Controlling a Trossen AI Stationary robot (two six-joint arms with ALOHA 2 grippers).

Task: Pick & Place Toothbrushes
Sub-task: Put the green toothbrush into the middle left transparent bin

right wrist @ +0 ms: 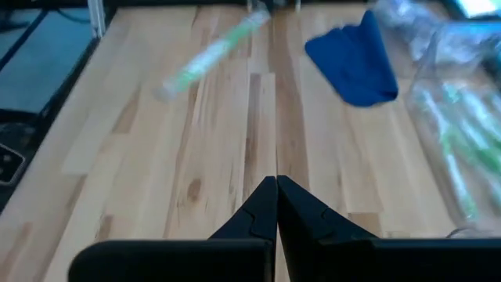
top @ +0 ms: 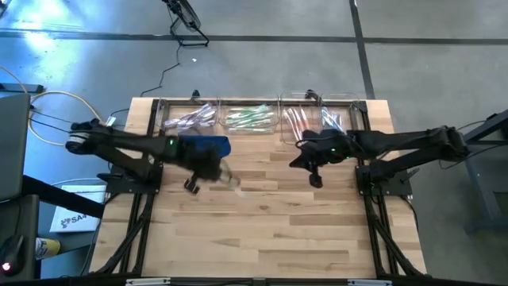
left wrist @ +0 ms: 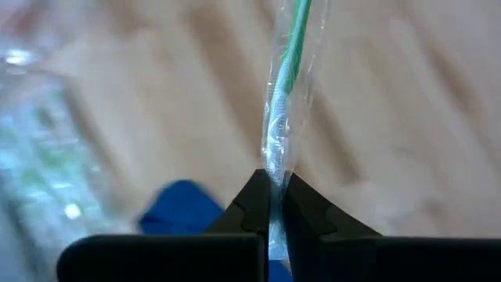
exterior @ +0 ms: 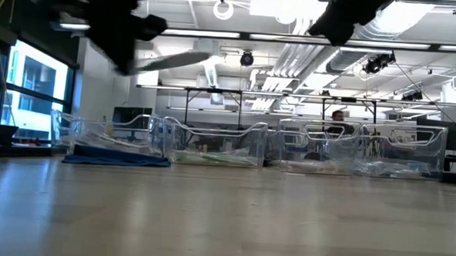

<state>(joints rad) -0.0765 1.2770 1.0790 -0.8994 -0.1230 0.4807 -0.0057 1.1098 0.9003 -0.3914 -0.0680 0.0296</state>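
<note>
I should use my left gripper to place the green toothbrush on the other green toothbrushes in their clear bin (top: 250, 117) (left wrist: 56, 160). The held toothbrush is still raised well above the table.
My left gripper (top: 193, 185) hangs above the table's left-middle, shut on one clear-wrapped green toothbrush (left wrist: 288, 70). The brush also shows in the low view (exterior: 177, 62), raised well above the table, and in the right wrist view (right wrist: 210, 52). Other toothbrushes lie in clear bins along the far edge: whitish ones (top: 193, 119), green ones (top: 250, 118) and pinkish ones (top: 302, 121). My right gripper (right wrist: 275, 188) is shut on nothing and hovers over the table's right-middle (top: 316, 180). My left gripper pinches the wrapped toothbrush between its two fingers near one end of the wrapper (left wrist: 275, 174). The rest of the brush sticks out beyond the fingertips toward the table's right (top: 226, 178). It is lifted clear of the table and lies roughly level, slightly tilted.
A blue cloth (top: 208, 146) lies on the table in front of the left bins, under my left arm. A row of clear bins (exterior: 212, 146) lines the far edge. Bare wood (top: 262, 230) fills the near half. A person (exterior: 337, 116) sits beyond the table.
</note>
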